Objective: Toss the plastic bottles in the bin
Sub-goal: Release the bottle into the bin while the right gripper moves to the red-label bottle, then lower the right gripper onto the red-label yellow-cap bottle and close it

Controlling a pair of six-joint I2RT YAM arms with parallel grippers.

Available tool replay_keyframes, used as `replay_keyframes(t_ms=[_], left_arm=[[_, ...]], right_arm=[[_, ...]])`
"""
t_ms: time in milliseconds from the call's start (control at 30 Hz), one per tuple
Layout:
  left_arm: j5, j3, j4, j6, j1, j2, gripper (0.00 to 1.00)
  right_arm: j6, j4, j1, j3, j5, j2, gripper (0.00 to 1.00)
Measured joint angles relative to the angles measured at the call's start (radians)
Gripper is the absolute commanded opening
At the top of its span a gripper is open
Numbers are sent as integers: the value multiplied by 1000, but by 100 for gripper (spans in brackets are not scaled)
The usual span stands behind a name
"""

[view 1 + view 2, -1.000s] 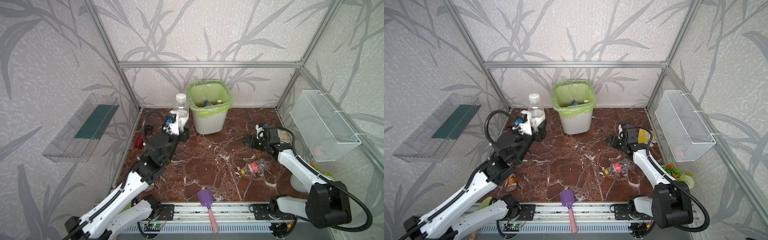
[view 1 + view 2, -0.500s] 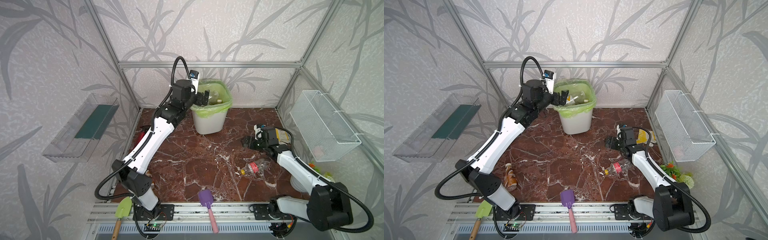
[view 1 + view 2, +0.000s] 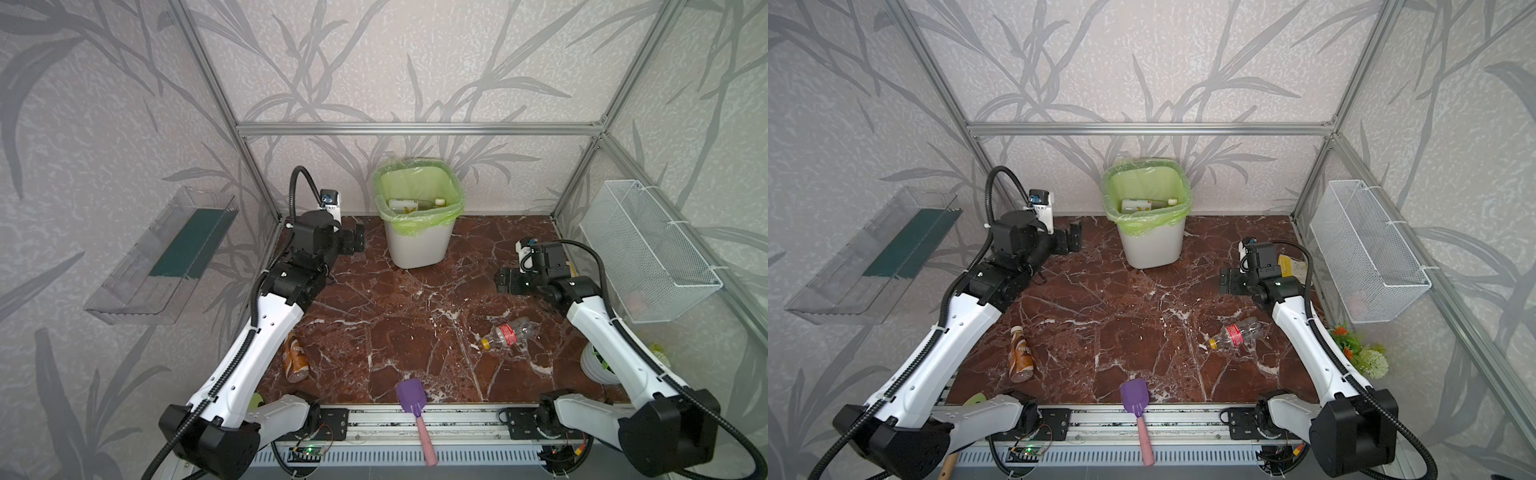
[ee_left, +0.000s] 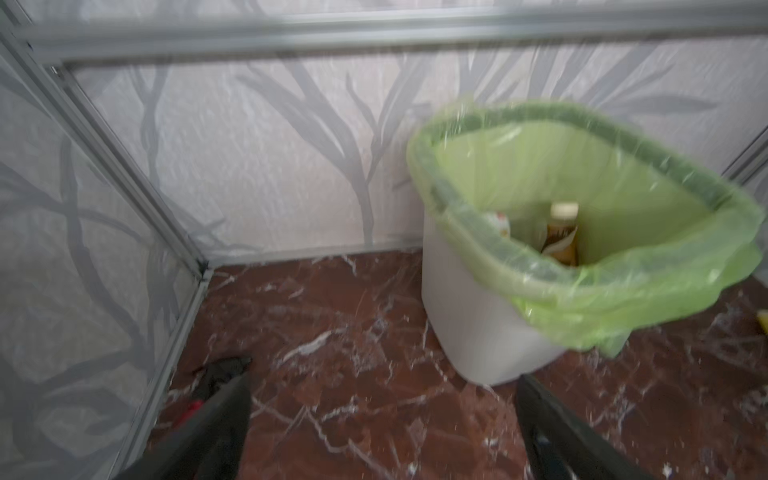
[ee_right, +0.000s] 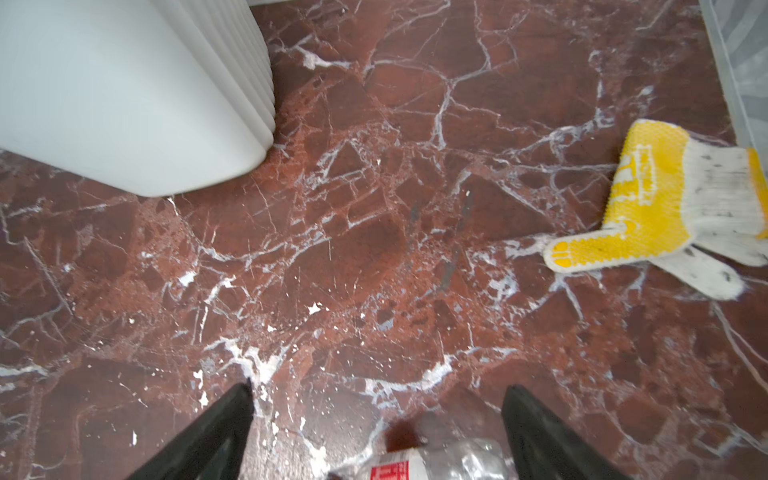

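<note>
The crushed clear bottle [image 3: 501, 336] [image 5: 388, 470] is next for my right gripper, which should go to it and close on the bottle's clear shoulder, just behind its yellow cap.
The white bin [image 3: 417, 249] [image 3: 1150, 249] with its green liner stands at the back middle of the marble floor, and plastic bottles [image 3: 409, 204] [image 3: 1142, 205] lie inside. In the left wrist view the bin [image 4: 478, 332] shows a brown bottle [image 4: 563, 232] in it. My left gripper [image 3: 353, 241] [image 3: 1068, 238] [image 4: 382, 399] hangs open and empty, left of the bin. A crushed clear bottle [image 3: 509, 332] [image 3: 1235, 332] [image 5: 436, 461] with a red label lies at the right. My right gripper [image 3: 510, 280] [image 3: 1230, 282] [image 5: 378, 395] is open above the floor behind it. A brown coffee bottle [image 3: 295, 357] [image 3: 1020, 355] lies by the left arm.
A yellow work glove [image 5: 656, 199] [image 3: 1287, 266] lies by the right wall, under the wire basket [image 3: 648, 253]. A purple spatula [image 3: 411, 401] rests on the front edge. A clear tray [image 3: 166, 253] hangs on the left wall. A red spray bottle's trigger [image 4: 220, 372] sits in the back-left corner.
My left arm carried a clear bottle from the floor up over the bin, opened, and has drawn back down to the bin's left, empty. The right gripper barely moved.
</note>
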Motion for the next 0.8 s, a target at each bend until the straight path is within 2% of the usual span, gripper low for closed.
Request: replay_keyframes(t_ms=[167, 300, 400, 533, 667, 800], left_arm=[[6, -196, -7, -8, 26, -92, 96], [15, -216, 5, -11, 34, -101, 93], [17, -216, 11, -12, 39, -103, 92], [16, -224, 27, -11, 46, -121, 91], [18, -231, 35, -11, 59, -138, 91], [26, -231, 45, -14, 83, -137, 90]], right_arm=[[-137, -179, 80, 71, 15, 48, 92], [-291, -316, 238, 155, 142, 174, 91], [-387, -387, 322, 149, 252, 254, 91], [-489, -441, 334, 125, 322, 266, 92], [-572, -448, 333, 113, 351, 218, 93], [-665, -478, 369, 32, 396, 165, 95]])
